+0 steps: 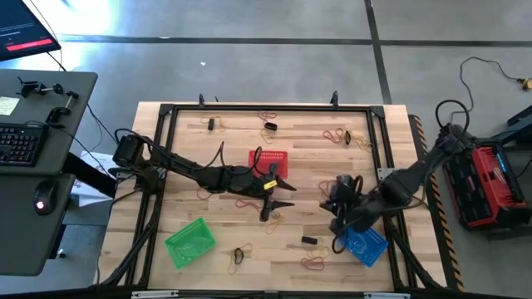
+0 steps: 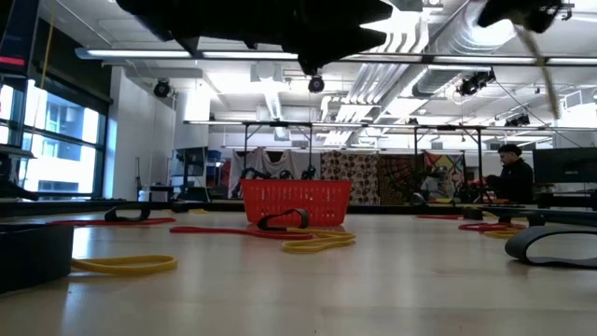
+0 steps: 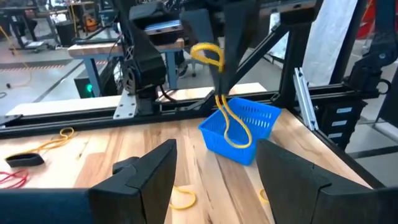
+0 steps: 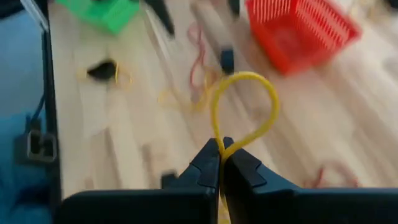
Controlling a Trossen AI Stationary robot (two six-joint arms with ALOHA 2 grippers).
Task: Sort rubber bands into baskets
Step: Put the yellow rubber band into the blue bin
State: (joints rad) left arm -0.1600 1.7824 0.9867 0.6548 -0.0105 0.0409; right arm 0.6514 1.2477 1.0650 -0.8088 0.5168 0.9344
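My right gripper is going to let go of the yellow rubber band, now dangling in front of the blue basket, inside the blue basket [image 1: 364,246].
My right gripper [image 4: 221,149] is shut on a yellow rubber band [image 4: 245,102] and hangs over the table's right half [image 1: 339,218], just beside the blue basket [image 1: 366,245]. The left wrist view shows that gripper [image 3: 219,92] with the band dangling in front of the blue basket [image 3: 261,115]. My left gripper [image 1: 281,202] stands open and empty [image 3: 214,174] over the table's middle, pointing toward the right. The red basket [image 1: 268,162] sits just beyond it, and the green basket [image 1: 189,242] is at the near left. My right gripper pinches the yellow band between its two fingertips [image 4: 211,155], both strands together. One small loop [image 3: 208,53] sticks out above the fingers and a longer loop [image 3: 236,134] hangs slack below them. The fingers slant downward. The band is lifted clear of the table.
Several loose bands lie about the wood: red ones [image 1: 249,202] [image 1: 314,264], a black one [image 1: 309,241], a yellow one with a black one [image 1: 238,255], and more at the far edge [image 1: 337,134]. A black metal frame [image 1: 266,108] borders the table. A person [image 2: 511,173] sits in the room behind.
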